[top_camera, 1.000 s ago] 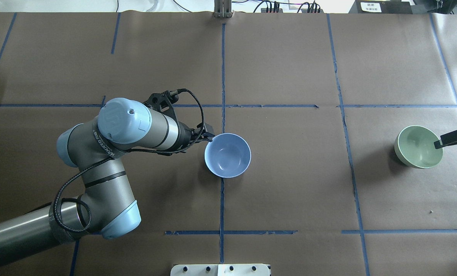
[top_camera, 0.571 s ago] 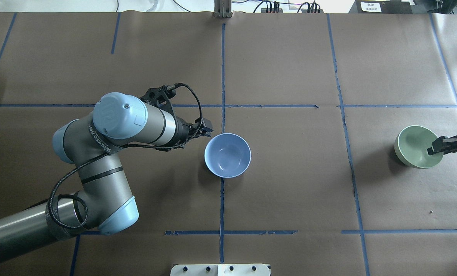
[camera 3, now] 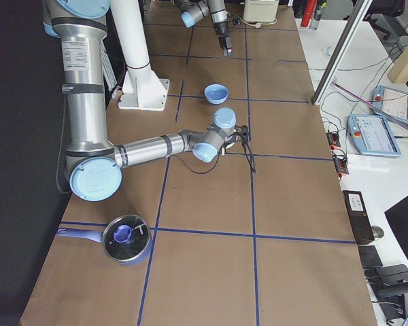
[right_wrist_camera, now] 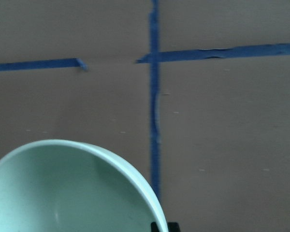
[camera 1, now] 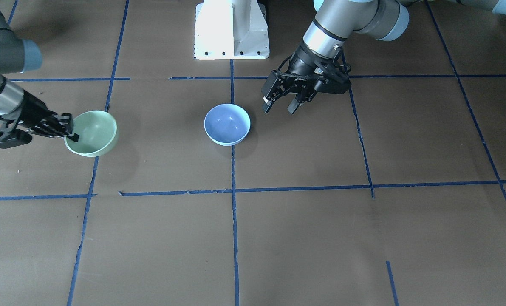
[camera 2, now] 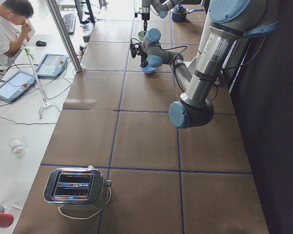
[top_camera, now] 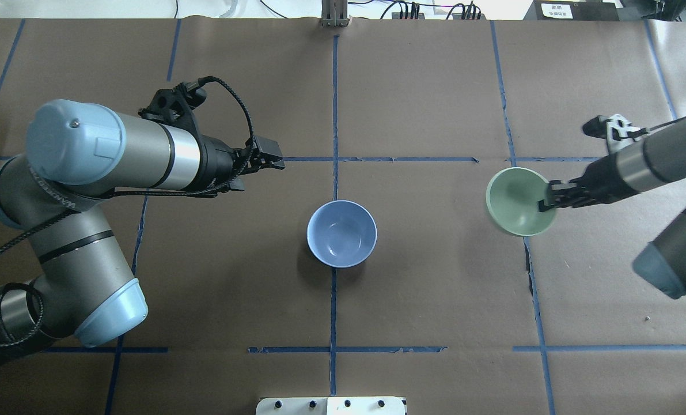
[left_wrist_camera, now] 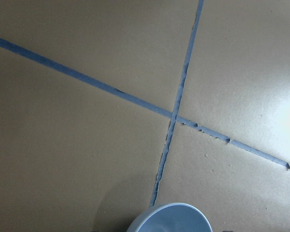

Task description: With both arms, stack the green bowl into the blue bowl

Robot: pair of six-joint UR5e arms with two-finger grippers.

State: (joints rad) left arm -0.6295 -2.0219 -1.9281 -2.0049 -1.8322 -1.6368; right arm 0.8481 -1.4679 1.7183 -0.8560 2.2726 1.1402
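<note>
My right gripper will release the green bowl inside the empty blue bowl [camera 1: 228,122], in front of the white robot base.
The pale green bowl [top_camera: 515,200] hangs slightly tilted above the table, to the right of the blue bowl [top_camera: 341,233]. My right gripper [top_camera: 545,202] is shut on the green bowl's right rim. In the front-facing view the green bowl [camera 1: 93,132] is at the left with the right gripper [camera 1: 71,131] on its rim, and it fills the lower left of the right wrist view [right_wrist_camera: 72,188]. The blue bowl [camera 1: 227,124] stands upright and empty at the table's middle. My left gripper [top_camera: 271,159] is open and empty, up and to the left of the blue bowl, apart from it [camera 1: 278,109]. The blue bowl's rim [left_wrist_camera: 169,220] shows at the bottom of the left wrist view.
Blue tape lines [top_camera: 334,115] divide the brown table. The white robot base [camera 1: 231,29] stands behind the blue bowl. A toaster [camera 2: 75,186] stands at the table's left end, a lidded pot [camera 3: 126,238] at its right end. A person [camera 2: 7,29] sits beside the table.
My right gripper closed on the green bowl's rim, lifted it and carried it left toward the blue bowl. My left gripper drew back, up and left, away from the blue bowl.
</note>
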